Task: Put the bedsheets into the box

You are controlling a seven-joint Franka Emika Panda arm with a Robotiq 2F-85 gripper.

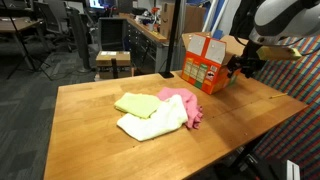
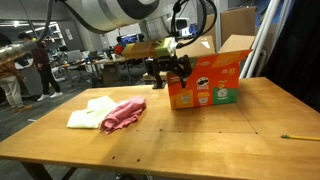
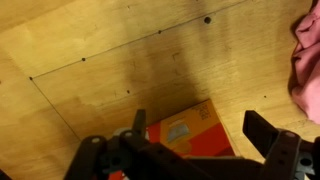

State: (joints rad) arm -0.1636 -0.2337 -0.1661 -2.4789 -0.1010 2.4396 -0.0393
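Next, the robot's gripper will move to the pink bedsheet's middle (image 1: pixel 187 98), close beside the cream-white bedsheet, and grab it there.
The orange box (image 1: pixel 203 65) stands on the wooden table with its brown flaps up; it also shows in an exterior view (image 2: pixel 205 85) and in the wrist view (image 3: pixel 180 135). The three cloths lie in a loose pile mid-table: pale yellow-green (image 1: pixel 135 104), cream-white (image 1: pixel 150 124) and pink (image 1: pixel 186 106). The pile also shows in an exterior view, cream (image 2: pixel 88 113) and pink (image 2: pixel 123 114), and the pink edge is in the wrist view (image 3: pixel 308 60). My gripper (image 1: pixel 243 66) (image 2: pixel 170 70) (image 3: pixel 200 125) is open and empty, close beside the box's upper edge and away from the cloths.
The wooden table (image 1: pixel 90 130) ends close behind the box. A pencil (image 2: pixel 300 136) lies near one table corner. Office desks and chairs (image 1: pixel 112 60) stand beyond the table. A patterned panel (image 1: pixel 290 115) hangs by the table's side.
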